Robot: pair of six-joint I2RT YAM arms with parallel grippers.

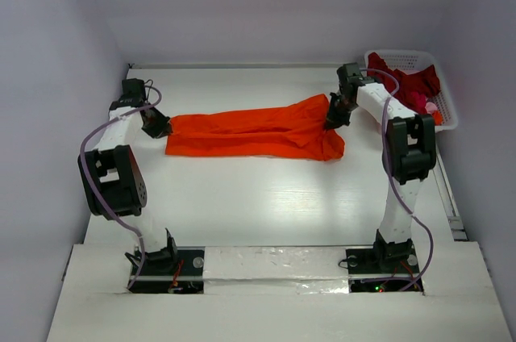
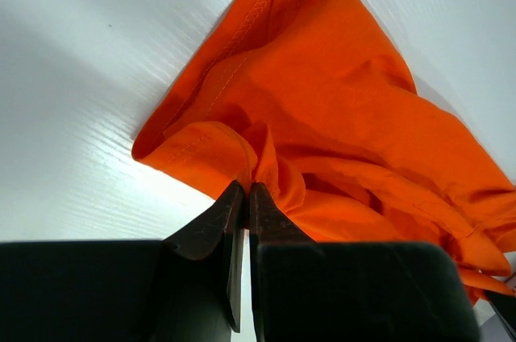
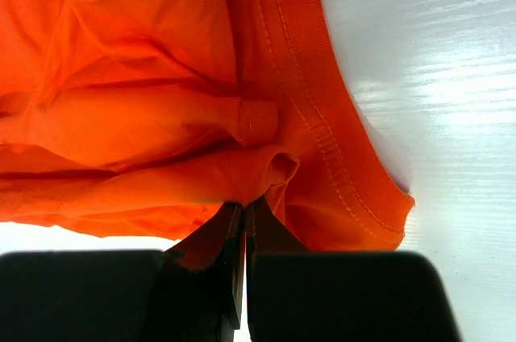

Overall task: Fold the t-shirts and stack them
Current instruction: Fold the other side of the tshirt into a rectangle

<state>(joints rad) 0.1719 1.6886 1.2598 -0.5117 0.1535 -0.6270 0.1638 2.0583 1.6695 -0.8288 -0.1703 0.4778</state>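
Note:
The orange t-shirt's top layer is bunched up beside my right gripper's pinch, so my right gripper will grip it farther in and pull it toward the t-shirt's far edge [image 1: 289,108].
The bright orange t-shirt [image 1: 258,131] lies stretched left to right across the far half of the table. My left gripper [image 1: 161,127] is shut on its left end, pinching a fold of cloth [image 2: 266,156]. My right gripper [image 1: 331,118] is shut on its right end, pinching bunched cloth [image 3: 242,173] beside a ribbed hem. Dark red t-shirts [image 1: 411,84] lie crumpled in the white lattice basket [image 1: 445,120] at the far right. The orange shirt's neck label is not visible.
The basket stands against the right wall, just behind my right arm. Something pink [image 1: 420,102] shows among the red cloth. White walls close in the table at the back and both sides. Bare white tabletop [image 1: 258,197] lies between the shirt and the arm bases.

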